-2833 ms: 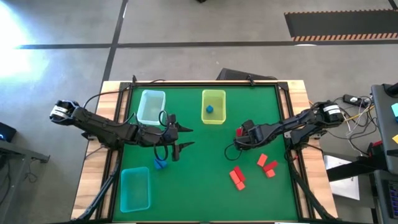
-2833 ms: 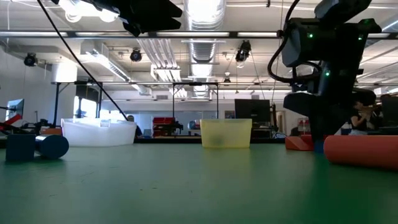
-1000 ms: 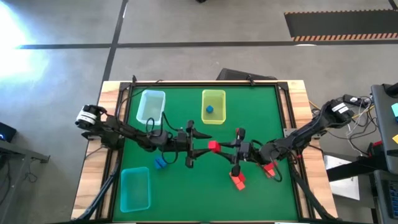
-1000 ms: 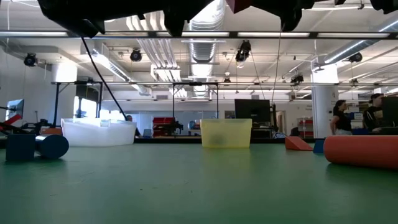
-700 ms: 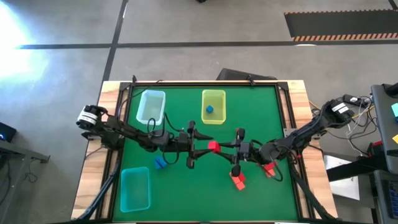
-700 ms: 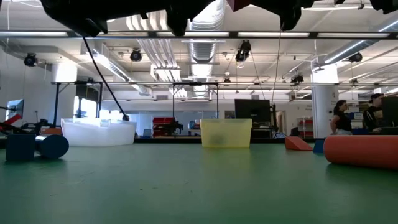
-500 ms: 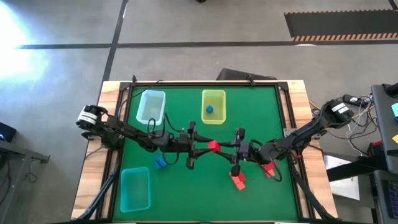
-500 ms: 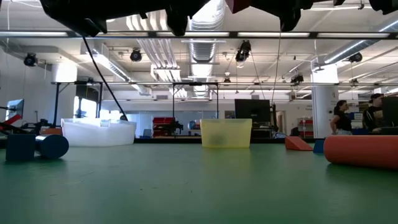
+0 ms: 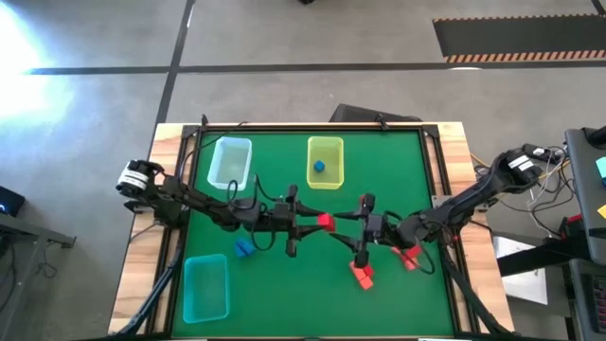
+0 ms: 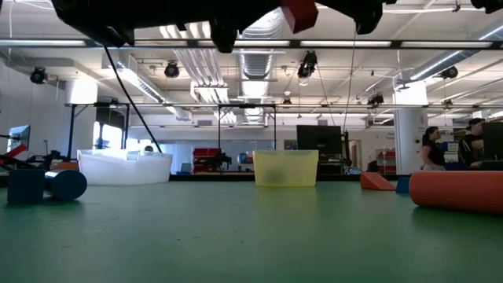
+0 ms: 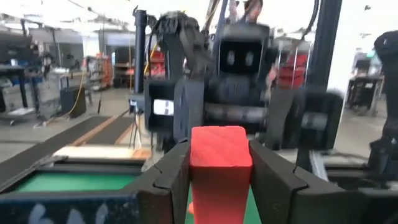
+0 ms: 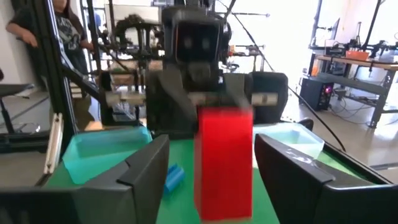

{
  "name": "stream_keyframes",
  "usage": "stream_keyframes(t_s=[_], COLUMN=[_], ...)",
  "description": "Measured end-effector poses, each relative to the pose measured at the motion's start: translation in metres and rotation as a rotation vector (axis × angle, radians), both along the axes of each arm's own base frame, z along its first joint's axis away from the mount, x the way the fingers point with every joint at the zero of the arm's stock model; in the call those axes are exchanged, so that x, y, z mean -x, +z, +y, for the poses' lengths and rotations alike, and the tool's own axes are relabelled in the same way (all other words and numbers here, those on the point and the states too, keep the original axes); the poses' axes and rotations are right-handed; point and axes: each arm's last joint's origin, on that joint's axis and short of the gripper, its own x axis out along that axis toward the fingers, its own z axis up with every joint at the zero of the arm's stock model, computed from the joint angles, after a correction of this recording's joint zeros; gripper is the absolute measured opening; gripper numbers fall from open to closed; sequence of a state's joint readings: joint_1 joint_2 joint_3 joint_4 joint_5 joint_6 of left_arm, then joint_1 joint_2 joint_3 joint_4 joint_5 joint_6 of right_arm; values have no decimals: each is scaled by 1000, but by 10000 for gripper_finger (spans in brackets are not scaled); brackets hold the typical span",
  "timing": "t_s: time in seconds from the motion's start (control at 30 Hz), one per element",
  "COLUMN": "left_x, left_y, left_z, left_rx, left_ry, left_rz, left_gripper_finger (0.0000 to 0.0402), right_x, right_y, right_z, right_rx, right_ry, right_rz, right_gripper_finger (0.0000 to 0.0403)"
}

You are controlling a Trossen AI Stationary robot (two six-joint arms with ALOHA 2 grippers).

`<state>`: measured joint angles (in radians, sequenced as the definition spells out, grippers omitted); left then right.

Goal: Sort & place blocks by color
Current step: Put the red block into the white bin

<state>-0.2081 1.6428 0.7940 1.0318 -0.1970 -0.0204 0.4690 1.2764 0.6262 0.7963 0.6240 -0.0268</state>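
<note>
My left gripper is going to release the red block inside the pale blue tray (image 9: 226,163), near the middle of the tray's bottom. The red block still hangs high above the green table.
A red block (image 9: 325,222) hangs high above the middle of the green table, between my two grippers, which face each other. My left gripper (image 9: 311,224) reaches in from the table's left and is shut on the block (image 11: 221,162). My right gripper (image 9: 345,226) comes from the right and is open. Its fingers stand on either side of the block's other end (image 12: 224,162) with a gap on each side. In the low view the block (image 10: 299,16) shows at the top edge. My left gripper pinches the red block by two opposite sides (image 11: 198,163) between its two fingers. The fingers lie about level and come from the table's left. The block is lifted clear of the table, and its free end sticks out toward my right gripper.
At the far side stand a pale blue tray (image 9: 231,162) and a yellow-green tray (image 9: 325,150) holding a blue block (image 9: 319,167). A teal tray (image 9: 205,288) lies near left. Blue blocks (image 9: 243,249) and red blocks (image 9: 362,275) (image 9: 409,256) lie on the mat.
Both arms have come together above the table's middle. The red block between them now shows a little lower in the low view than half a second ago.
</note>
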Motion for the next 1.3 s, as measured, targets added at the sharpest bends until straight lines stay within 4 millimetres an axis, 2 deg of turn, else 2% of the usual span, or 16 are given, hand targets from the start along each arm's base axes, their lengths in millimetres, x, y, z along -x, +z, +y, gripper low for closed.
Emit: stream_keyframes(t_s=[0.1,0.3,0.4,0.73,0.83,1.03,1.3], left_x=[0,17,39,117,134,153,168], left_y=[-7,-17,-17,-11,-11,-19,-20], left_z=[2,23,44,129,154,194,221], left_rx=[-9,-32,-10,175,242,394,446], left_ry=[83,502,715,1134,1203,1160,1115], left_rz=[100,461,627,960,1025,1144,1211], left_gripper_finger=[115,115,115,115,115,115,115], right_x=[5,17,19,15,14,13,13], right_y=[6,12,11,1,-1,-2,-2], right_z=[-3,-9,-11,-8,-8,-8,-8], right_rx=[-2,-43,-60,-45,-43,-41,-46], right_ry=[-1,-31,-35,-38,-38,-39,-40], right_rz=[17,72,100,141,146,150,151], right_gripper_finger=[248,252,246,236,237,237,235])
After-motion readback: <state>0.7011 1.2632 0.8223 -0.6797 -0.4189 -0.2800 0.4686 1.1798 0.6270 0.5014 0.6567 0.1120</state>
